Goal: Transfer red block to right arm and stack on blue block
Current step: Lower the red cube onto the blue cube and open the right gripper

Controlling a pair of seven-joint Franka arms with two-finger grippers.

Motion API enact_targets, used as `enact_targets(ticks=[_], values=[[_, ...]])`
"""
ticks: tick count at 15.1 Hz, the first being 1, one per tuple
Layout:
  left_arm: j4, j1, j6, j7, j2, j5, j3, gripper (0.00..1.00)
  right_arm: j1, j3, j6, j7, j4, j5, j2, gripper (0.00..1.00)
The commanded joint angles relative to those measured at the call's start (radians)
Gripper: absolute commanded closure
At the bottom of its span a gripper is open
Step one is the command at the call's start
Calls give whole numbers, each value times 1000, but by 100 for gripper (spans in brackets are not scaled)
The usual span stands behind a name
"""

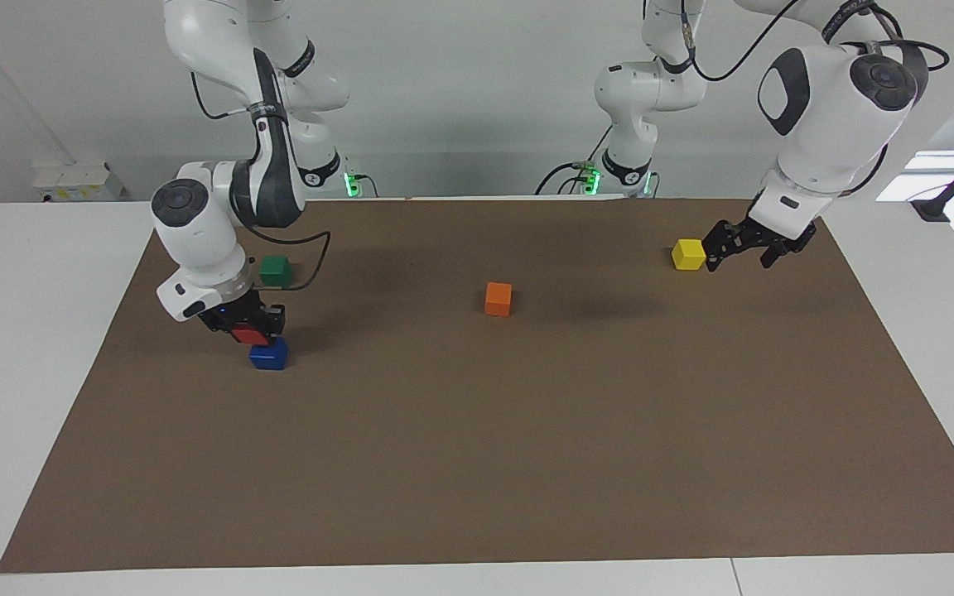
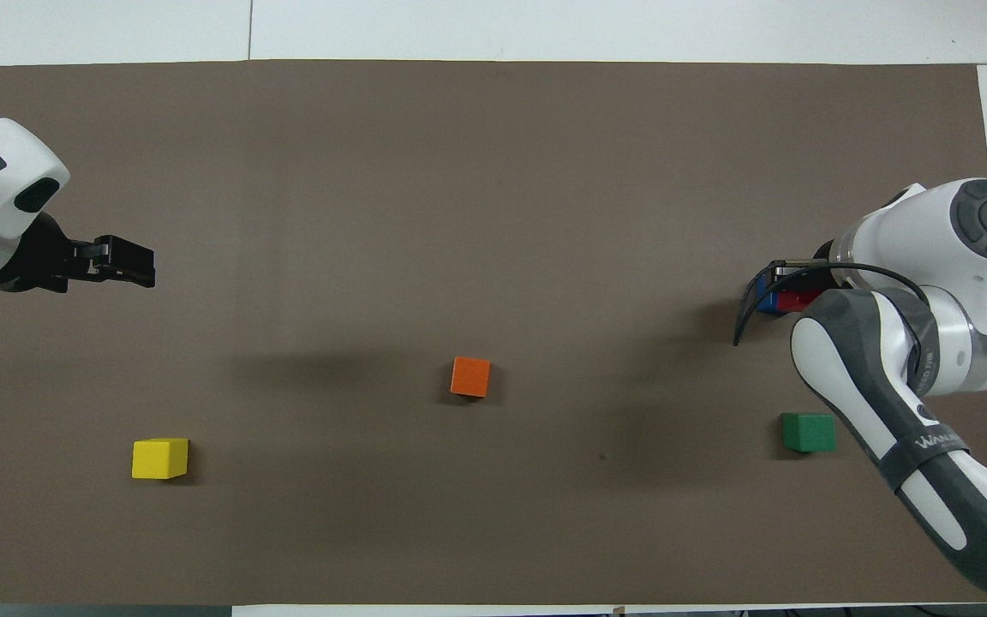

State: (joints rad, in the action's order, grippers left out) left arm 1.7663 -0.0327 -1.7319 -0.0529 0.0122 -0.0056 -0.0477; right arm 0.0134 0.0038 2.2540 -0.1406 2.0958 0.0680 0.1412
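Next, my right gripper lets go of the red block on top of the blue block (image 2: 789,284), straight beyond the green block.
My right gripper (image 1: 250,333) is shut on the red block (image 1: 250,335) and holds it right over the blue block (image 1: 269,355), slightly off toward the right arm's end. I cannot tell whether the two blocks touch. In the overhead view the right arm hides most of the red block (image 2: 799,300) and the blue block (image 2: 767,302). My left gripper (image 1: 739,251) is open and empty, raised over the mat at the left arm's end, well away from the yellow block (image 1: 688,254) and farther from the robots.
A green block (image 1: 276,270) lies nearer to the robots than the blue block. An orange block (image 1: 498,299) lies mid-table. All are on a brown mat (image 1: 477,463) that covers a white table.
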Motion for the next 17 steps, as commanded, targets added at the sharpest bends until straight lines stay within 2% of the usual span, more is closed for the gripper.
enact_targets(ticks=[1, 4, 7, 8, 10, 17], values=[[-8, -1, 15, 28, -12, 1, -3, 0, 5, 2, 33, -33, 0, 29, 3, 100], [-25, -12, 31, 33, -14, 7, -6, 0, -12, 2, 65, -1, 3, 30, 35, 100], [-123, -13, 100, 39, 17, 12, -6, 0, -12, 2, 82, -8, 3, 30, 54, 100], [-131, -15, 86, 38, 18, 10, -6, 0, -10, 2, 81, -10, 1, 30, 54, 100], [-120, -15, 49, 38, 20, 9, -4, 0, -10, 2, 82, -13, 1, 30, 55, 100], [-107, -30, 55, 38, 18, 9, 2, 0, -13, 4, 99, -19, 4, 29, 75, 100]])
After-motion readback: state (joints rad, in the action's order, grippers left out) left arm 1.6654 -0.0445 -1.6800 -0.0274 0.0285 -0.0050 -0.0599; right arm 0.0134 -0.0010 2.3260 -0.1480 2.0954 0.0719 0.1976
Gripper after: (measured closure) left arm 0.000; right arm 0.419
